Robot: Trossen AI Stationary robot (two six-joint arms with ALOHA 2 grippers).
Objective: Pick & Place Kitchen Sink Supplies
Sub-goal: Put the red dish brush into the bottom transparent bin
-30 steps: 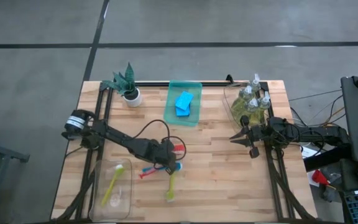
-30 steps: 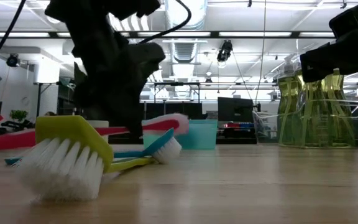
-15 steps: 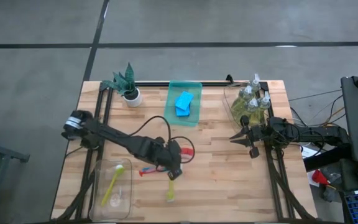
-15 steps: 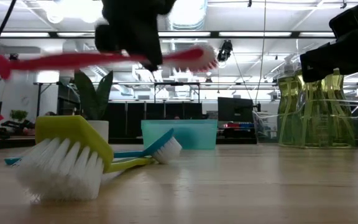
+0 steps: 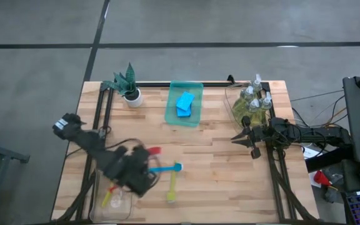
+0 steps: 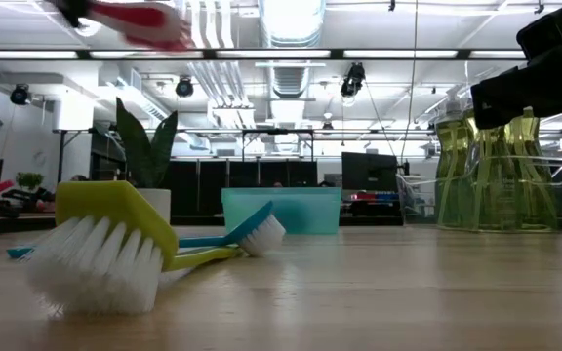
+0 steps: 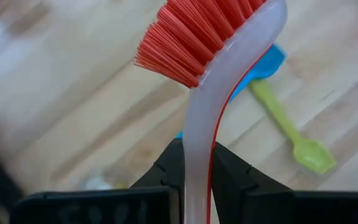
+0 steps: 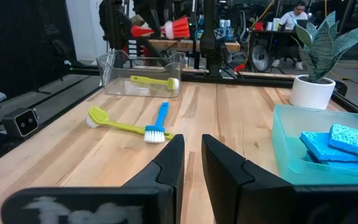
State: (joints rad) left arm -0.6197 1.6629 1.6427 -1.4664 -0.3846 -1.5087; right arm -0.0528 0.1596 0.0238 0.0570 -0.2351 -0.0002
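Observation:
My left gripper has the red brush. It will let go of it in the clear tray (image 5: 120,187) next to the yellow brush. The red brush is now in the air beside that tray.
My left gripper (image 5: 140,164) is shut on a red brush (image 5: 153,151) and carries it in the air beside the clear tray (image 5: 97,186) at the table's near left; in the low view the red brush (image 6: 135,14) shows high up. A blue brush (image 5: 165,167) and a yellow-green brush (image 5: 171,187) lie flat on the table, the blue one's head over the yellow-green handle. Another yellow brush (image 5: 109,195) lies in the clear tray. Blue sponges (image 5: 184,103) lie in a green tray. Soap bottles (image 5: 252,100) stand in a clear tray. My right gripper (image 5: 247,140) waits nearly shut near the bottles. My left gripper pinches the red brush's handle (image 7: 197,186) between its two fingers (image 7: 170,163), below the bend behind the head. The fingers lie along the handle, and the bristle head (image 7: 188,38) sticks out past the fingertips. The brush is lifted clear of the table.
A potted plant (image 5: 128,85) stands at the far left corner. The green tray (image 5: 196,116) sits at the far middle. Bare wood lies between the loose brushes and my right gripper (image 8: 191,163). People and furniture show in the room beyond.
My left gripper, shut on the red brush, has lifted it off the table from beside the blue and yellow-green brushes and carried it up and toward the table's near left, to the clear tray. The other two brushes have stayed in place.

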